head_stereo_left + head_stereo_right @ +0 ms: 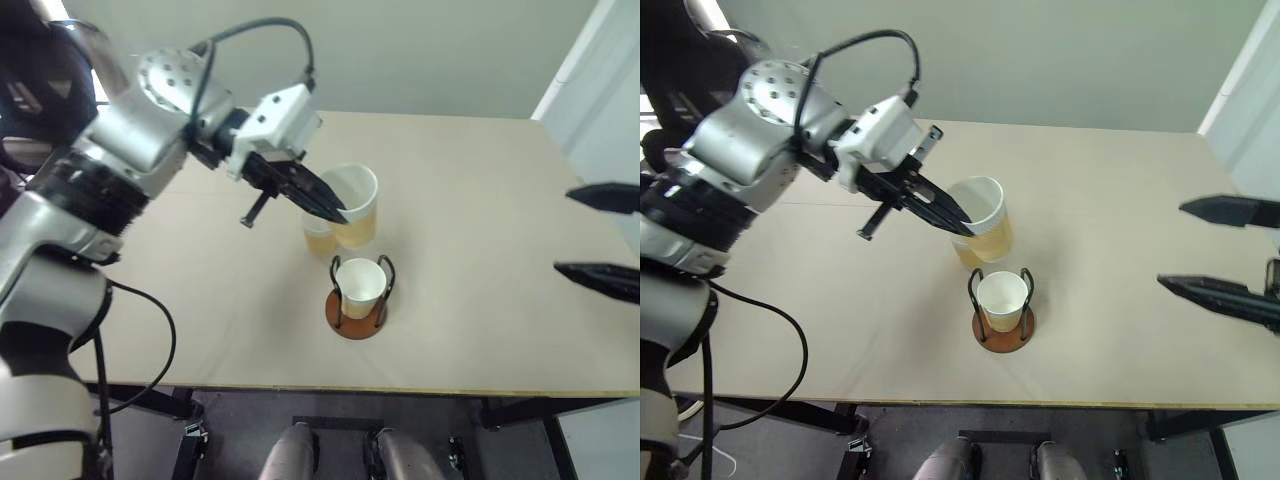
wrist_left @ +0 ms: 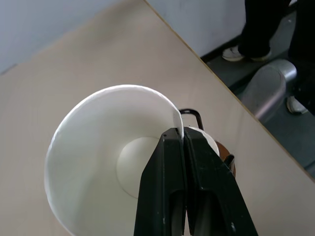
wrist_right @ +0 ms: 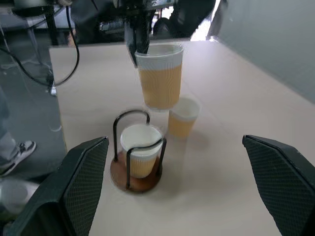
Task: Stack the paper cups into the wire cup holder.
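The robot's left gripper will release its paper cup inside the cup standing (image 1: 362,280) (image 2: 209,141) between the black wire loops of the holder.
My left gripper (image 1: 335,212) is shut on the rim of a paper cup (image 1: 357,205) and holds it upright in the air, just behind the wire cup holder (image 1: 357,322). In the left wrist view the fingers (image 2: 172,162) pinch the cup's white wall (image 2: 93,152) from both sides. A second paper cup (image 1: 360,285) sits inside the holder's black wire loops on the reddish wooden base. A third cup (image 3: 183,117) stands on the table behind the holder, partly hidden by the held one. At the table's right side my right gripper (image 1: 562,231) stands wide open and empty.
The tan table (image 1: 480,330) has its front edge close below the holder. A person's shoes (image 2: 236,51) show on the floor beside the table. A black cable (image 1: 150,350) hangs from my left arm over the table's left part.
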Tool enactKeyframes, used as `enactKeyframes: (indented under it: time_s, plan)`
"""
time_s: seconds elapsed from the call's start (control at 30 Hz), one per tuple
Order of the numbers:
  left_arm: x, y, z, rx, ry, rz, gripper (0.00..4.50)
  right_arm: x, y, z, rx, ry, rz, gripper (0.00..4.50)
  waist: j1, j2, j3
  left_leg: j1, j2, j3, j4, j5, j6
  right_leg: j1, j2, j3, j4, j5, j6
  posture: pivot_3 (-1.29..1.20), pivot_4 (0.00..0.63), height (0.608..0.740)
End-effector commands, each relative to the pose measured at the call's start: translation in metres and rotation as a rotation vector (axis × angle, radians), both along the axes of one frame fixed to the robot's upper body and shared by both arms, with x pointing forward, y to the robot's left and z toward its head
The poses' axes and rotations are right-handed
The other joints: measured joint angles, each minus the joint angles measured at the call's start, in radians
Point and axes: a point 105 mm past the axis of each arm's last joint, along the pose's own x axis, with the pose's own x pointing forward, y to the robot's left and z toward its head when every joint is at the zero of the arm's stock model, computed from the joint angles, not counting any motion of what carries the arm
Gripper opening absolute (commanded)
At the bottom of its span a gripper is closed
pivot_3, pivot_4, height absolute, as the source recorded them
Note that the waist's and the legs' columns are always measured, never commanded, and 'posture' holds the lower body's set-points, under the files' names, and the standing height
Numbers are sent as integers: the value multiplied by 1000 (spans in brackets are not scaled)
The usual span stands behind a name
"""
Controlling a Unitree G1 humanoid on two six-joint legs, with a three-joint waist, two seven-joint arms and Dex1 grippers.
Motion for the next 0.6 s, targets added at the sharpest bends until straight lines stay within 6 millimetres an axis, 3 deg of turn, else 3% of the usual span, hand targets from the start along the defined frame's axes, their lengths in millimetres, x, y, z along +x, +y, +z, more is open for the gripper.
enactKeyframes:
  time_s: [0.03,0.27,0.6]
  plan:
    - [-7,-12,9,-1,-34,-97,33,-13,-4,5,-69,-42,-49,4500,3,1,0,-2,0,0,1,-1,1,0,-1,0,-1,0,1,0,150,740]
    - [-14,-27,3,14,-20,-186,33,-24,-4,0,-98,-27,-76,4500,7,2,1,-4,-1,4,9,-9,7,0,-4,-1,-2,0,6,0,150,740]
    - [-18,-27,-8,76,-6,-218,33,-23,-7,-2,-124,-21,-110,4500,6,3,1,-4,-2,5,15,-11,10,3,-4,0,-1,-2,9,0,150,740]
